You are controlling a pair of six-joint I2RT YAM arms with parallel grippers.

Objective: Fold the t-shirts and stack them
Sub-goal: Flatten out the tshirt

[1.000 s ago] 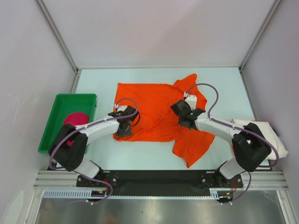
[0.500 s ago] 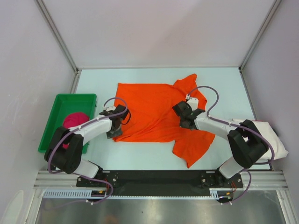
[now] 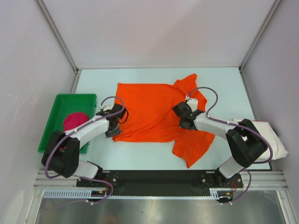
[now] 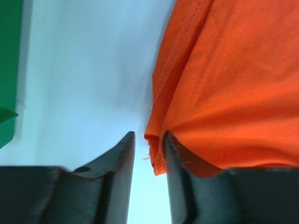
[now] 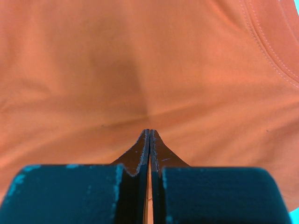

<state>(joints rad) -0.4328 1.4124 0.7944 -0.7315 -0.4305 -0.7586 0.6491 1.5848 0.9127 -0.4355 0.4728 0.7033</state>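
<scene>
The orange t-shirt's hem is bunched inward at the near corner, so my left gripper should open, pinch that corner (image 3: 115, 139) and pull it out toward the green tray.
The orange t-shirt (image 3: 154, 109) lies spread on the table, one sleeve trailing toward the near right. My left gripper (image 3: 112, 131) is at its near-left corner. In the left wrist view the jaws (image 4: 148, 142) stand a little apart, with the hemmed corner (image 4: 158, 156) between them against the right finger. My right gripper (image 3: 183, 121) is down on the shirt's right half. Its jaws (image 5: 149, 134) are shut, with creases in the orange cloth (image 5: 140, 60) spreading from the tips. The magenta-pink shirt (image 3: 74, 120) is bunched in the green tray. The off-white shirt (image 3: 273, 137) lies at the far right, partly under my right arm.
The green tray (image 3: 60, 105) stands at the table's left edge, just left of my left arm, and shows in the left wrist view (image 4: 7, 60). Frame posts and walls close in the table at the back and sides. Bare table shows behind the orange shirt.
My left gripper has moved left from over the shirt's near edge to its near-left corner. The right gripper shifted slightly nearer at first, then stayed put.
</scene>
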